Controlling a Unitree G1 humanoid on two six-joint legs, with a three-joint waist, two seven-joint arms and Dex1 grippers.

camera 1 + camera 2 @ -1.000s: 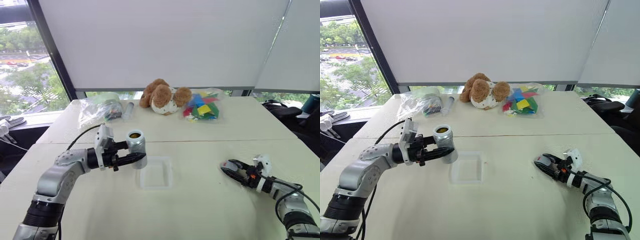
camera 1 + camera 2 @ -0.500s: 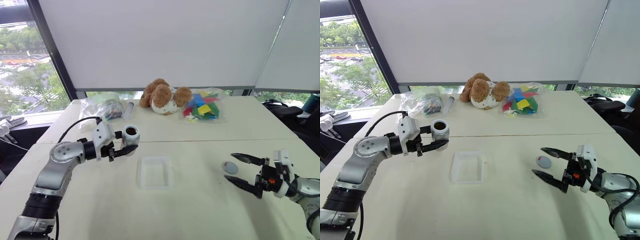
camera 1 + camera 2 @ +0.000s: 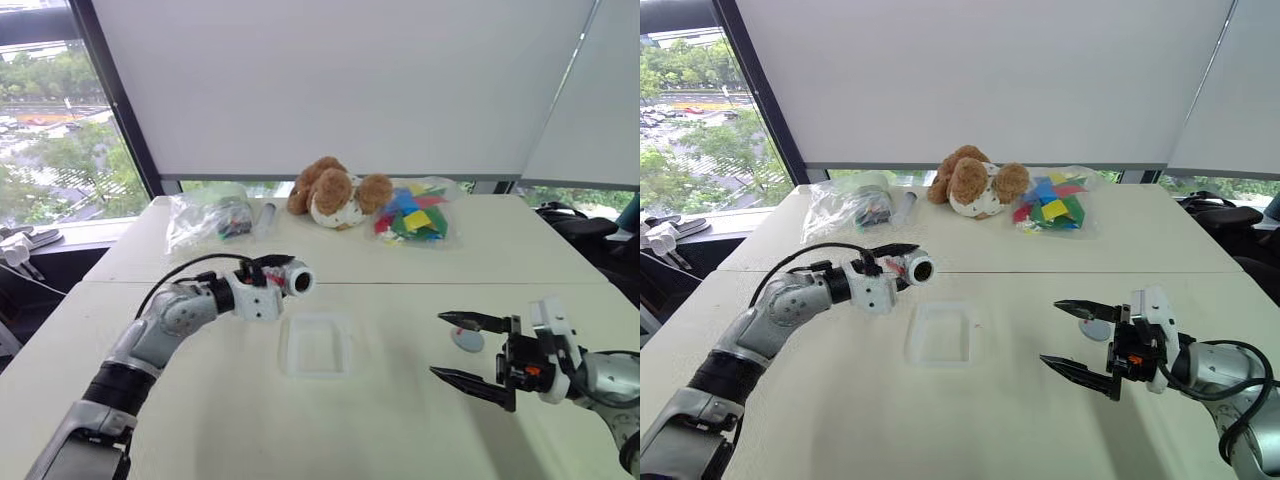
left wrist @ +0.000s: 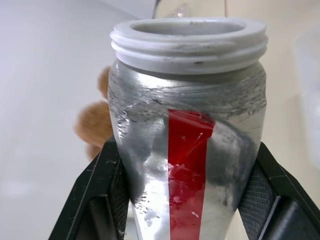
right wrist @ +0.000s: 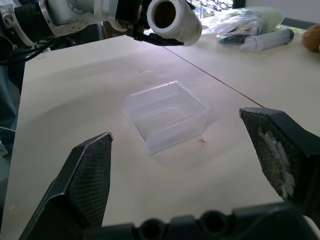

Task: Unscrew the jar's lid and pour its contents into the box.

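Once the contents are poured into the box, my left gripper should release the jar upright on the bare tabletop (image 3: 121, 345) near the window-side edge, this side of the seam.
The grey-silver jar (image 3: 296, 280), with a red stripe on its side (image 4: 187, 145), lies tipped on its side in the air. Its open mouth faces the right, just up and left of the box (image 3: 315, 345). My left gripper (image 3: 278, 272) is shut on the jar, with black fingers (image 4: 107, 185) on both sides. The mouth is dark inside and I cannot make out the contents. The clear box sits on the table and looks empty (image 5: 167, 112). The round grey lid (image 3: 466, 340) lies flat on the table at the right. My right gripper (image 3: 437, 345) hovers wide open in front of the lid, holding nothing.
At the table's far side are a brown teddy bear (image 3: 335, 193), a bag of coloured pieces (image 3: 410, 215), clear plastic bags (image 3: 205, 215) and a clear tube (image 3: 265, 215). Bare tabletop lies around the box and between the two arms.
The left wrist rolled, tipping the jar from upright onto its side with the mouth toward the box. The right gripper opened, left the lid on the table, then rose and drew back.
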